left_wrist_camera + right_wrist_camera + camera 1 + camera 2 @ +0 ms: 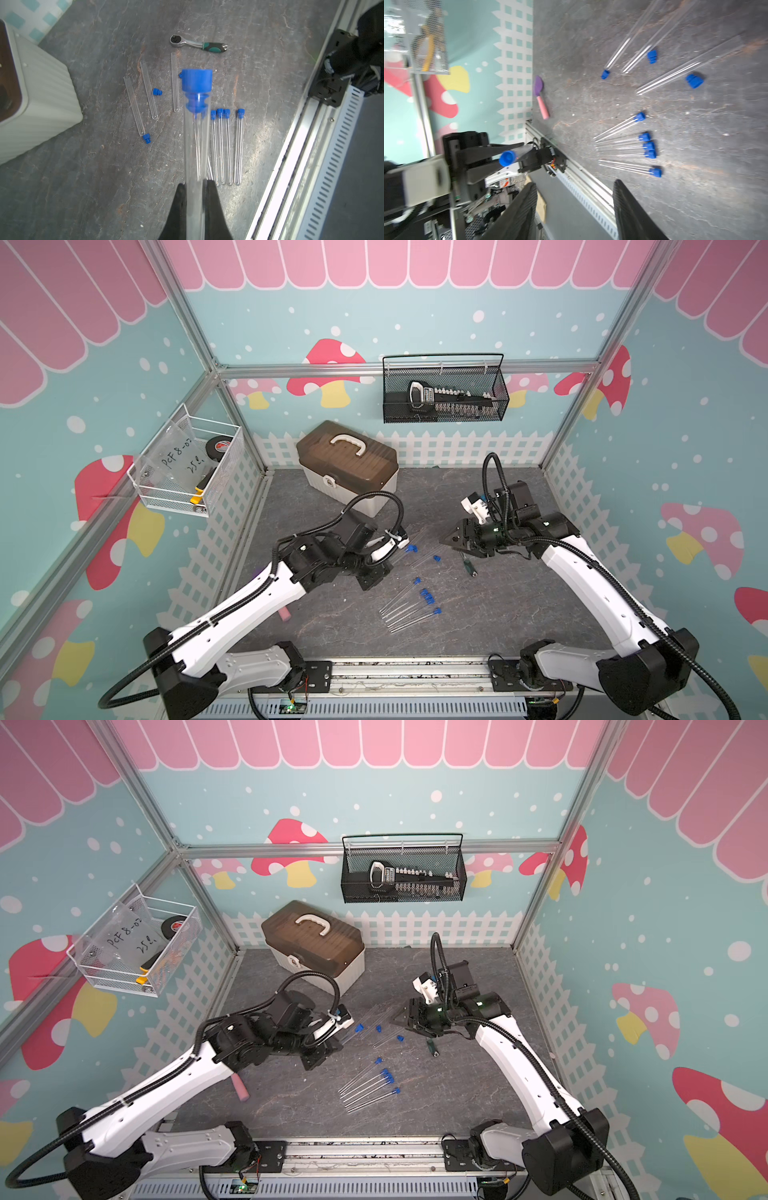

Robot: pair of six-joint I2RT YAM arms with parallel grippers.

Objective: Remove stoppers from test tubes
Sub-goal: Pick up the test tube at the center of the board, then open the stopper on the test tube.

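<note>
My right gripper needs to grab the blue stopper [411, 548] [507, 158] of the clear test tube that my left gripper is holding up.
My left gripper [194, 187] is shut on a clear test tube [195, 149] whose blue stopper [197, 80] is still in its mouth, lifted above the floor. In both top views the held stopper [408, 549] [358, 1028] points toward my right gripper [442, 540], which stands open and empty [574, 182] a short way off. Several stoppered tubes [409, 608] lie side by side on the grey floor. Three bare tubes [148, 89] lie beyond them, with loose stoppers [157, 91] nearby.
A ratchet wrench [468, 564] lies under my right gripper. A pink-handled spatula [241, 1088] sits by the left arm. The brown-lidded toolbox [347, 466] stands at the back left. Wire baskets [444, 389] hang on the walls. A metal rail [407, 672] borders the front.
</note>
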